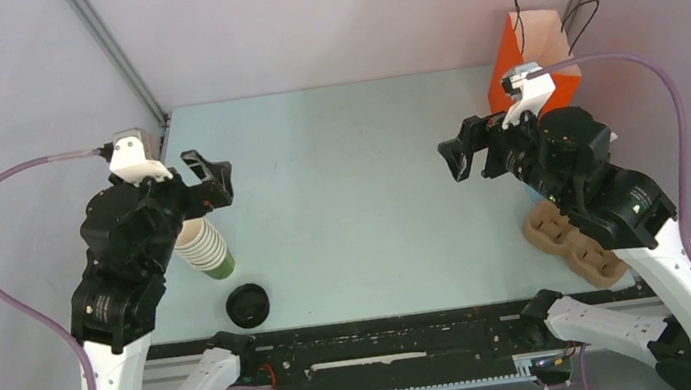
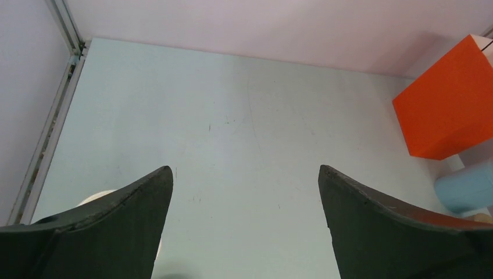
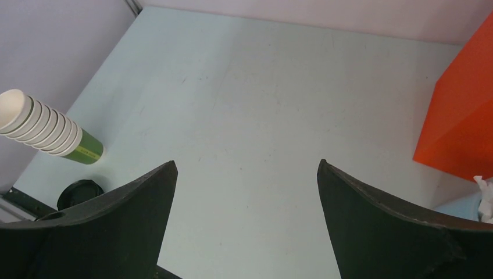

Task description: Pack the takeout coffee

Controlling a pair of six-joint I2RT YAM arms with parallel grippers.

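My left gripper will grip the rim of the top cup [image 1: 180,241] in the olive-green stack, because that cup should come off first.
No takeout coffee, meaning a lidded cup, is in view. My left gripper [image 1: 209,179] hangs open over the left side of the pale table [image 1: 350,184], just above a lidless nested stack of olive-green cups [image 1: 203,246]. In the left wrist view the left gripper [image 2: 245,168] has only bare table between its fingers. My right gripper [image 1: 458,156] stands open at the right, near the orange bag [image 1: 530,55]. The right wrist view also shows the right gripper [image 3: 246,164] holding nothing.
A loose black lid lies near the front edge, beside the cup stack [image 3: 49,128]. A brown pulp cup carrier [image 1: 575,245] sits partly under the right arm. The orange bag [image 2: 450,107] stands at the back right with a light blue object [image 2: 465,187] beside it.
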